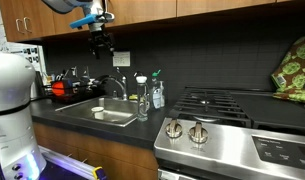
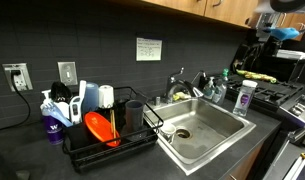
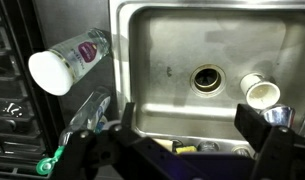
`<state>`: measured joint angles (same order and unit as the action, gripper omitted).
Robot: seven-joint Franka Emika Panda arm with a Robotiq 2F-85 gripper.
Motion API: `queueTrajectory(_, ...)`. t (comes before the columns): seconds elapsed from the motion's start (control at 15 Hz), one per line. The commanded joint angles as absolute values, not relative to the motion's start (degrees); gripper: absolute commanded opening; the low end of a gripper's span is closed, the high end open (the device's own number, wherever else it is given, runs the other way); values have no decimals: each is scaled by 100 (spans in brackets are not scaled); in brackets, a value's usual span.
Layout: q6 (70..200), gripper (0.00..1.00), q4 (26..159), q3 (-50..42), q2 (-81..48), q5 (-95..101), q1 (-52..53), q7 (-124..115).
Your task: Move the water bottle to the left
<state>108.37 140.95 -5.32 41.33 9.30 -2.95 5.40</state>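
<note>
The water bottle's white cap (image 1: 141, 79) (image 3: 52, 73) is above the counter at the sink's edge, and my gripper should go to it next and close there.
The water bottle (image 1: 142, 99) is tall, slim and clear with a white cap. It stands on the counter at the sink's edge, beside the stove side. It also shows in an exterior view (image 2: 244, 98) and, from above, in the wrist view (image 3: 68, 62). The shorter soap bottle (image 1: 157, 93) of blue liquid stands right next to it. My gripper (image 1: 100, 48) hangs high above the sink, well apart from the bottle. In the wrist view the gripper (image 3: 177, 140) is open and empty, its fingers over the sink's near edge.
The steel sink (image 3: 152, 35) holds a small white cup (image 3: 260, 92). A faucet (image 1: 119, 86) stands behind it. A stove (image 1: 227, 105) lies beyond the bottles. A dish rack (image 2: 102, 130) with dishes sits on the sink's far side.
</note>
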Motion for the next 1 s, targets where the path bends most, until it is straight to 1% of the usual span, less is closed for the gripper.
queueTrajectory(0.0, 10892, 100, 13905, -821, 3846, 1163, -451, 1001)
queueTrajectory(0.93, 11969, 100, 13893, -1756, 3403, 1543, -804, 2448)
